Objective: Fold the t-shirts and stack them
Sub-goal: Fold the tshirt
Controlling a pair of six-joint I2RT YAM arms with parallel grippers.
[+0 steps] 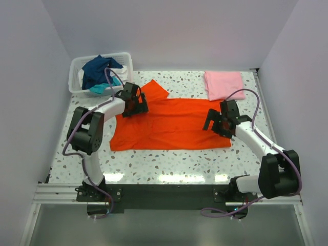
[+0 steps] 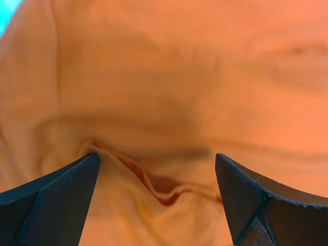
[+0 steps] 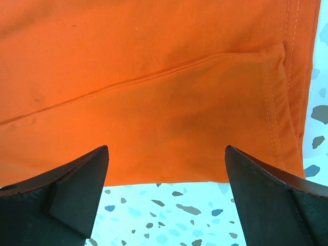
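Observation:
I should close my left gripper on the far corner of the sleeve [image 1: 152, 81] of the bright orange-red t-shirt, near the white basket.
The bright orange-red t-shirt [image 1: 171, 124] lies across the middle of the table with its near side folded over, one sleeve pointing to the far side. My left gripper [image 1: 134, 102] is open and low over its far left part, near that sleeve; in the left wrist view its fingers [image 2: 56, 192] straddle a small wrinkle in the cloth [image 2: 164, 77]. My right gripper [image 1: 215, 125] is open over the shirt's right end; the right wrist view shows a hemmed corner [image 3: 169, 92] and bare table between the fingers [image 3: 72, 189]. A folded light pink t-shirt [image 1: 223, 84] lies at the far right.
A translucent white basket [image 1: 77, 69] at the far left corner holds navy [image 1: 101, 68], teal and white shirts. The speckled table [image 1: 169, 164] is enclosed by pale walls on three sides. A metal rail runs along the near edge.

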